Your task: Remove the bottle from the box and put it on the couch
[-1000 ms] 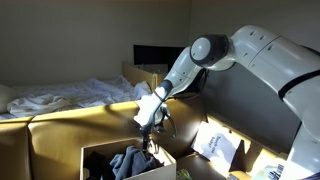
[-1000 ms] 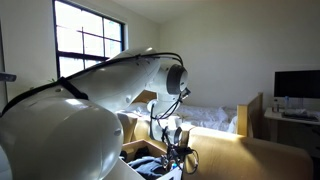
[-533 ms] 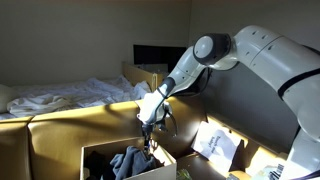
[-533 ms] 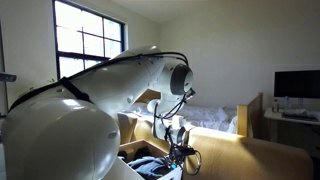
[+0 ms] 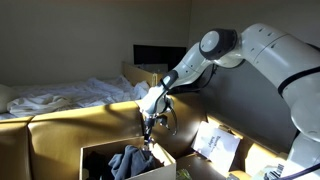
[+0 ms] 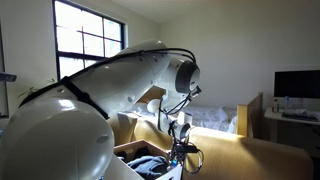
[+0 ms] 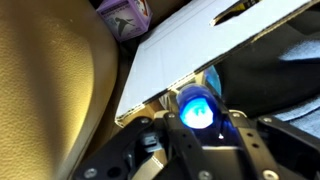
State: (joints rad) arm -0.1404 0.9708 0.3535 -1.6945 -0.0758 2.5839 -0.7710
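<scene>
Next, I release the bottle, now held over the open box, on the couch (image 5: 202, 160) next to the white paper, on the side that faces the cardboard box.
In the wrist view a bottle with a glowing blue top (image 7: 197, 108) sits between the black fingers of my gripper (image 7: 196, 122), which is shut on it. A pale flap of the cardboard box (image 7: 205, 40) lies just beyond, with the tan couch (image 7: 50, 95) to the left. In both exterior views the gripper (image 5: 148, 128) (image 6: 180, 150) hangs over the right side of the open box (image 5: 98, 151), which holds dark cloth (image 5: 128, 163). The bottle's blue top shows there as a small spot between the fingers. The couch (image 5: 60, 130) (image 6: 265, 158) surrounds the box.
A bed with rumpled white sheets (image 5: 60, 97) lies behind the couch. A dark monitor (image 5: 155, 55) (image 6: 297, 85) stands at the back and a window (image 6: 90, 45) is nearby. A white paper (image 5: 215, 145) sign leans on the couch. A purple item (image 7: 125, 15) lies near the flap.
The gripper has shut on the bottle in the box. The arm's elbow has shifted a little up and to the right, with the gripper slightly higher.
</scene>
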